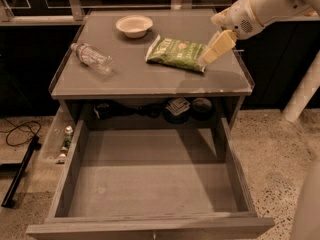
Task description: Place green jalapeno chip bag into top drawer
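Next, my gripper grabs the green jalapeno chip bag at its end (193,56) farthest from the clear plastic water bottle.
The green jalapeno chip bag (176,53) lies flat on the grey cabinet top (150,81), right of centre. My gripper (214,50), cream-coloured on a white arm, comes in from the upper right. It points down and to the left, with its tip just at the bag's right end, close to it or touching it. The top drawer (150,184) is pulled fully out below the cabinet top. Its flat grey bottom is bare and nothing lies in it.
A clear plastic water bottle (92,58) lies on its side at the left of the top. A small white bowl (134,25) stands at the back. Dark items (177,106) sit in the recess behind the drawer. A white post (302,94) stands at the right. A cable (20,134) lies on the floor at the left.
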{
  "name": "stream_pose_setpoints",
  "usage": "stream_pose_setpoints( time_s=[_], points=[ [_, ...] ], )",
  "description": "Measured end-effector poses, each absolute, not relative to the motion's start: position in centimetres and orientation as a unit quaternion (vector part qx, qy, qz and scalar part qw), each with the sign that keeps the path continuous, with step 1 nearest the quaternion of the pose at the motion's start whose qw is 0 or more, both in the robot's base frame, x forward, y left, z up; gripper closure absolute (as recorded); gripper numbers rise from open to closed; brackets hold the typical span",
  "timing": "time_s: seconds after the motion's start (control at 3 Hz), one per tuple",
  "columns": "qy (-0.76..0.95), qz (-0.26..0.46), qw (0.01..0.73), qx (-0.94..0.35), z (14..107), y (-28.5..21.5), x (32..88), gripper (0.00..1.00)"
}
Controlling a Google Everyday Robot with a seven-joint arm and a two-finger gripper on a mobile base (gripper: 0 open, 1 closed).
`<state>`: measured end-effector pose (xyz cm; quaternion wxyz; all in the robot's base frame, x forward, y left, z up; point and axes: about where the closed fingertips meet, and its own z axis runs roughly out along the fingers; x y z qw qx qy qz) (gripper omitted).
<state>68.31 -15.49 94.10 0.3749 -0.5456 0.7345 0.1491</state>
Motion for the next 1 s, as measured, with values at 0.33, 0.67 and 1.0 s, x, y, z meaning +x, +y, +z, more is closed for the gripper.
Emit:
stream_pose_setpoints(
  time_s=[0.33, 0.67, 1.0],
  points=[
    [0.737, 0.204, 0.394, -0.51, 93.4, -13.7, 71.2, 0.0],
    [0.748, 0.222, 0.394, -0.485, 92.2, -13.1, 73.0, 0.0],
    [0.76, 0.201, 0.39, -0.479, 91.1, -12.8, 74.5, 0.0]
  ],
)
